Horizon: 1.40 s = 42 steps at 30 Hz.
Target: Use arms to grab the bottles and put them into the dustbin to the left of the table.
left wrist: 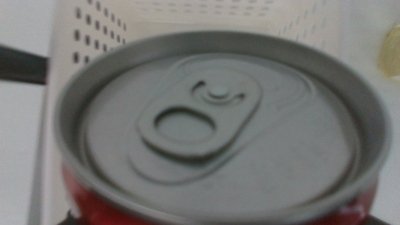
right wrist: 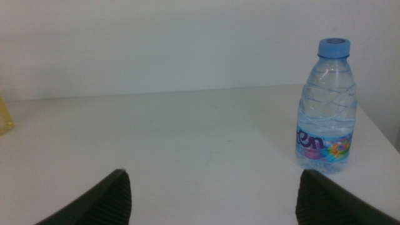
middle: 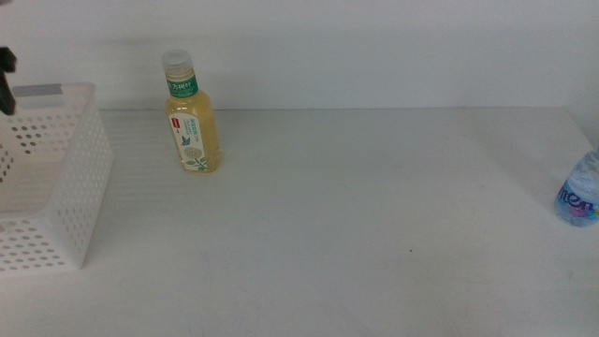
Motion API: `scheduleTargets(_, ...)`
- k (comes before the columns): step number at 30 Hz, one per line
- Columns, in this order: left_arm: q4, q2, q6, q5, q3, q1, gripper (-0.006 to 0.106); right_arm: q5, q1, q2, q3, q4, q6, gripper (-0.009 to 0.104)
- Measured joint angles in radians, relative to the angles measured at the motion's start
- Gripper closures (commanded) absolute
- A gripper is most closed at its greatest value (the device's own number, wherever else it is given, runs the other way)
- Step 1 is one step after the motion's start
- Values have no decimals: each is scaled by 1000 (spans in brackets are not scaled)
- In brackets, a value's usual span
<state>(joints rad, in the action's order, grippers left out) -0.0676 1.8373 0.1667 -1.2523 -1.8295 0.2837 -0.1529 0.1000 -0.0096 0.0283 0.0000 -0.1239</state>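
Observation:
I should release the red can from my left gripper onto the bottom of the white basket, next to the basket's side (middle: 33,183) that is farthest from the yellow-tea bottle.
A slim red can (left wrist: 219,125) fills the left wrist view, its grey top facing the camera. My left gripper (left wrist: 215,220) is shut on it, and only dark jaw tips show at the picture's lower corners. The can hangs over the white perforated basket (left wrist: 94,31), which stands at the table's left (middle: 65,187). A yellow-tea bottle (middle: 193,117) stands upright just right of the basket. A small clear water bottle (middle: 580,192) with a blue cap stands at the far right edge. My right gripper (right wrist: 212,194) is open, low over the table, with the water bottle (right wrist: 326,106) ahead and off to one side.
A dark piece of the left arm (middle: 6,80) shows at the middle view's left edge above the basket. The white table (middle: 356,215) stretches bare between the two bottles. A white wall runs behind the table.

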Motion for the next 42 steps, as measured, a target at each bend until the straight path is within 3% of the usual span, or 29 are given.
scheduleTargets(37, 68, 350, 0, 119, -6, 0, 105, 0, 0, 0, 0, 0, 0, 25)
scheduleTargets(42, 68, 369, 0, 112, -6, 0, 98, 0, 0, 0, 0, 0, 0, 25)
